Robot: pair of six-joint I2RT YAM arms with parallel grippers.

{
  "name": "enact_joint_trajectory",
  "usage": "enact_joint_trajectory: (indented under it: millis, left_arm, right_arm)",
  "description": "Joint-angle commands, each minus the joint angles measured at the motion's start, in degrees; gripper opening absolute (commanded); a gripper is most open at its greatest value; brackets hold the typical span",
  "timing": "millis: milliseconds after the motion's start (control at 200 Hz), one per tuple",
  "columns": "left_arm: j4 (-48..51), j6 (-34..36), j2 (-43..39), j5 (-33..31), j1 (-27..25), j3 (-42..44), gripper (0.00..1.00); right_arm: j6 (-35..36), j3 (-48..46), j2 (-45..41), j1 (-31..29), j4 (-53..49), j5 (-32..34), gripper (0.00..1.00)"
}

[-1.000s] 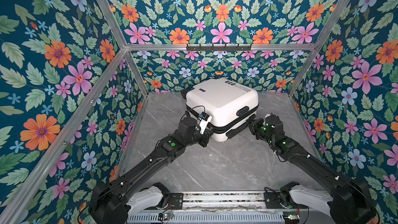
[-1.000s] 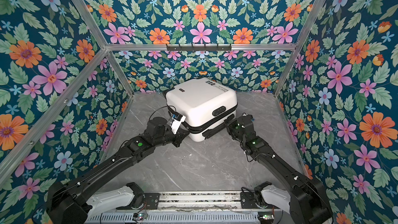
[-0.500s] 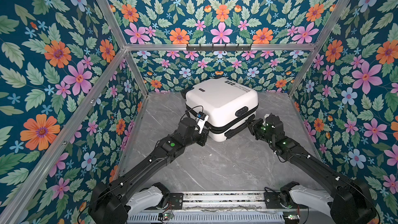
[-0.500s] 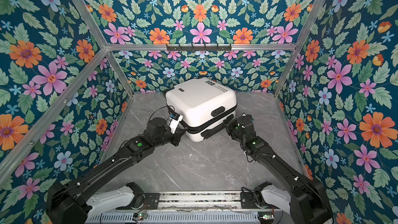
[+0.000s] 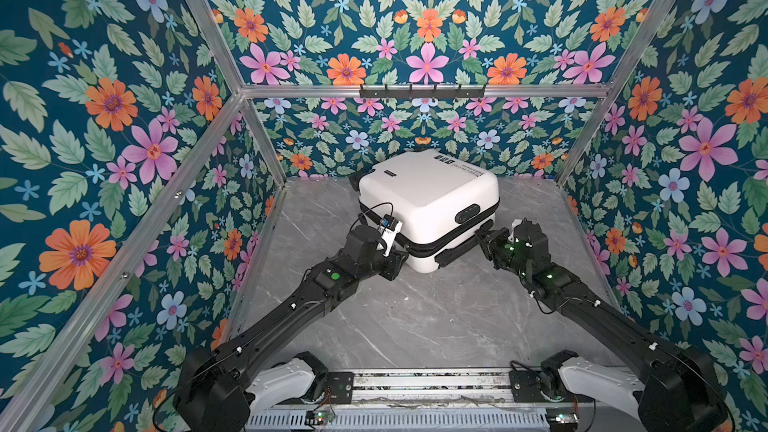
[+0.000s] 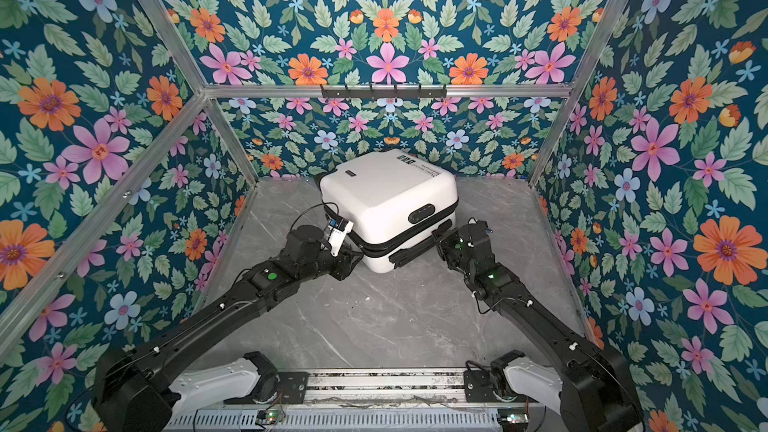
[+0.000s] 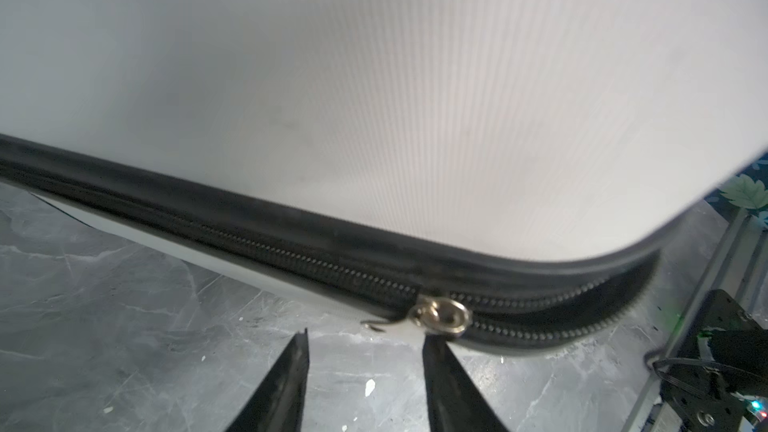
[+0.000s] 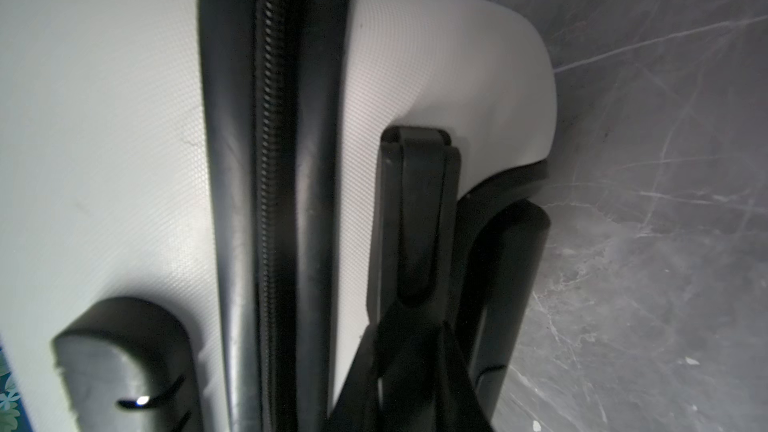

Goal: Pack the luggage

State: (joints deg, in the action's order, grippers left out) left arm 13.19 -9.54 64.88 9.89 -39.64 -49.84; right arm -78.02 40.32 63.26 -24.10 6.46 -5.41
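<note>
The metal zipper slider is next to one finger of my left gripper, so next I back away, line up with the zipper and pinch its pull tab [image 7: 385,324].
The white luggage [image 5: 428,197] [image 6: 386,193] lies flat with its lid down on the grey marble table [image 5: 415,317]. My left gripper [image 7: 368,351] [image 5: 400,261] is open at its near left side, and between its fingertips there is only table. The metal zipper slider [image 7: 440,317] sits just past one fingertip. On one side of the slider the teeth are joined; toward the corner they are parted. My right gripper [image 8: 411,326] [image 5: 482,238] is shut on the black side handle [image 8: 415,218] [image 6: 411,253] at the near right side.
Floral walls on aluminium frames close in the table on three sides. A black hook rail [image 5: 422,91] runs along the back wall above the luggage. Both arm bases sit on the metal rail [image 5: 415,384] at the front edge.
My left gripper has shifted a little along the luggage's near left side, and its jaws now stand apart. The right arm and the luggage have not moved.
</note>
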Motion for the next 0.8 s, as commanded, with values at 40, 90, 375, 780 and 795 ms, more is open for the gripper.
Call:
enact_joint_trajectory:
  millis: [40, 90, 375, 780, 795]
  left_arm:
    - [-4.07, 1.36, 0.95, 1.25, -0.09, -1.43, 0.47]
    - [-5.07, 1.62, 0.80, 1.27, -0.09, -1.40, 0.46]
    - [-6.50, 2.87, 1.91, 1.85, -0.18, -4.06, 0.24]
    - [-4.72, 4.31, -0.28, -0.88, -0.18, -4.74, 0.06]
    - [-4.59, 4.35, -0.36, -0.88, -0.18, -4.74, 0.05]
  right_arm:
    - [3.14, 0.82, -1.13, -0.30, 15.78, -3.91, 0.00]
    - [3.14, 0.82, -1.17, -0.25, 15.72, -3.82, 0.00]
    - [3.49, 1.08, -1.18, -0.26, 15.44, -3.64, 0.00]
    - [3.41, 1.26, -0.32, -0.39, 15.94, -3.38, 0.00]
    - [3.40, 1.26, -0.27, -0.39, 16.02, -3.46, 0.00]
